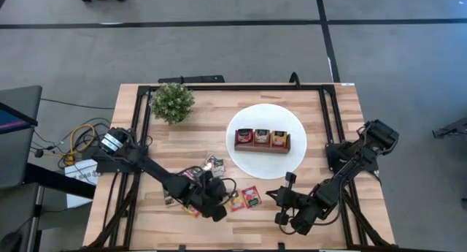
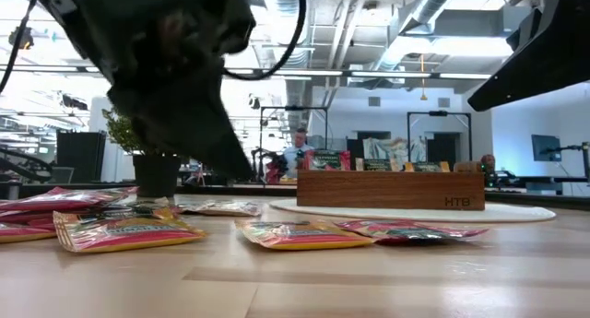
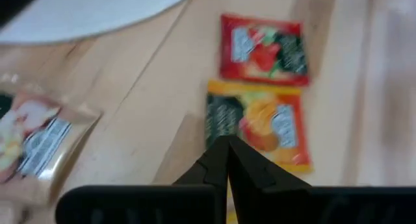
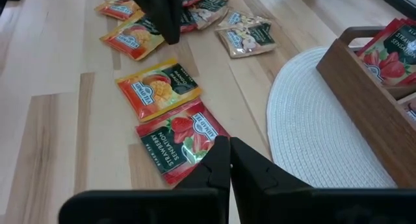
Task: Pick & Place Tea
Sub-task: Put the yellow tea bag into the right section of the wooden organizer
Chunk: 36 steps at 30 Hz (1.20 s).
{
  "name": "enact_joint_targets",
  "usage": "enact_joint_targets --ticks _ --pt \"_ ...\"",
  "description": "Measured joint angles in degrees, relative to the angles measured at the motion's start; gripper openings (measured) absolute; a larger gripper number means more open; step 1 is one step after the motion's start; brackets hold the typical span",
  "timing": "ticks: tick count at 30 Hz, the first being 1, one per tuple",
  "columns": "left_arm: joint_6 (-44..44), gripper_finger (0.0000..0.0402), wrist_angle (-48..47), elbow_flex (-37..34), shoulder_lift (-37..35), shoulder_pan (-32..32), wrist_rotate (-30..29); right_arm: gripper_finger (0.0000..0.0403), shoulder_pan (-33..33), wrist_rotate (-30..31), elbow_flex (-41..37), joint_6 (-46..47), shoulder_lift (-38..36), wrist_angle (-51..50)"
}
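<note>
My left gripper is shut beside the orange sachet, which lies flat, so it should open, pinch its edge (image 3: 216, 134) and lift it for my right gripper to take.
Several small flat tea sachets lie flat on the wooden table near its near edge, left of centre. An orange one (image 1: 237, 201) (image 3: 260, 123) (image 4: 159, 87) and a red one (image 1: 252, 197) (image 3: 263, 49) (image 4: 175, 143) lie side by side. The others (image 1: 191, 180) (image 4: 130, 36) are scattered to their left. My left gripper (image 1: 217, 210) (image 3: 227, 149) hangs shut just above the table beside the orange sachet, holding nothing. My right gripper (image 1: 280, 200) (image 4: 229, 147) is shut too, raised over the table right of the red sachet.
A white round plate (image 1: 288, 161) (image 4: 312, 133) sits at mid-table and carries a brown wooden tray (image 1: 261, 147) (image 2: 392, 189) with sachets standing upright in its compartments. A small green plant (image 1: 172, 102) stands at the far left. Bare wood lies between the sachets and the near edge.
</note>
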Motion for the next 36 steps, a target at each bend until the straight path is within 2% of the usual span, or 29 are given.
enact_joint_targets --ticks 4,12,17,20,23,30,36 --pt "-1.54 0.0027 -3.83 -0.02 0.47 0.55 1.62 0.0001 0.00 0.00 0.00 0.00 -0.01 0.46" --pt "-3.42 0.0133 -0.85 0.09 1.60 1.08 4.36 0.0001 -0.06 0.02 0.00 0.00 -0.01 0.64" --pt "-4.40 0.0158 2.28 0.11 3.67 2.47 7.42 0.0001 -0.07 0.02 0.00 0.00 -0.01 0.85" --pt "-4.38 0.0151 4.42 0.20 4.67 3.17 8.38 0.0001 -0.07 0.00 0.00 0.00 -0.01 0.83" --pt "-3.55 0.0126 5.97 0.20 5.03 3.63 10.46 0.0001 -0.07 -0.02 0.00 -0.02 -0.01 0.85" --pt "-0.50 0.0017 6.01 0.13 5.20 3.61 10.67 0.0001 -0.07 -0.08 0.00 -0.02 -0.01 0.81" --pt "0.88 0.0001 7.00 -0.01 4.68 3.15 8.10 0.0001 -0.07 -0.22 0.00 -0.02 -0.01 0.79"
